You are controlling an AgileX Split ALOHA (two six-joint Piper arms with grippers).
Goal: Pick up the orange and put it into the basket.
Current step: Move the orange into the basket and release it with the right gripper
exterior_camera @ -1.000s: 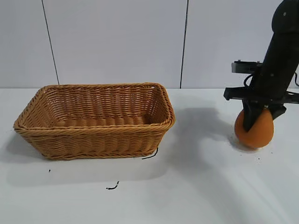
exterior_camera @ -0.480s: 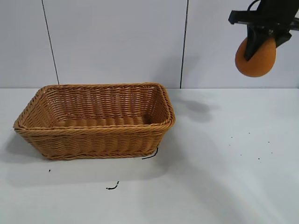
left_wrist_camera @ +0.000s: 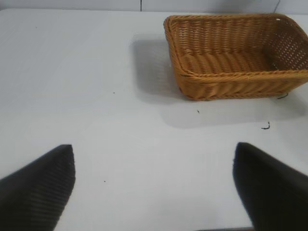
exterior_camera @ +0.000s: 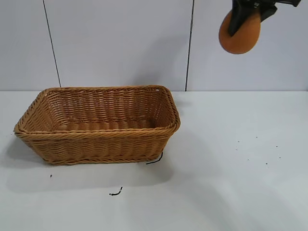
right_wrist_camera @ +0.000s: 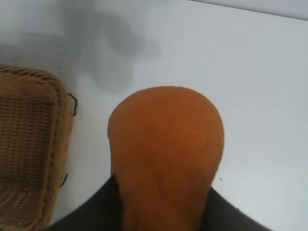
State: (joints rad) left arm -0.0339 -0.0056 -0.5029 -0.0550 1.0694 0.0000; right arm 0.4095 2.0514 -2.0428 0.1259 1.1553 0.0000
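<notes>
My right gripper needs to let go of the orange on the middle of the basket's bottom (exterior_camera: 113, 119), behind the basket's front rim.
My right gripper (exterior_camera: 243, 17) is shut on the orange (exterior_camera: 239, 33) and holds it high above the table, to the right of the basket (exterior_camera: 96, 132). In the right wrist view the orange (right_wrist_camera: 166, 154) fills the middle between the dark fingers (right_wrist_camera: 96, 209), with a corner of the basket (right_wrist_camera: 29, 144) below at the side. The tan wicker basket stands on the white table at the left and is empty. My left gripper (left_wrist_camera: 154, 187) is open and empty over bare table, with the basket (left_wrist_camera: 231, 79) far ahead of it; it is out of the exterior view.
A small dark thread (exterior_camera: 155, 159) lies by the basket's front right corner and another scrap (exterior_camera: 115, 193) lies in front of it. Tiny dark specks (exterior_camera: 266, 163) dot the white table at the right.
My right gripper has lifted the orange off the table at the right, raised it high, and moved it a little leftward toward the basket. The left arm has not moved.
</notes>
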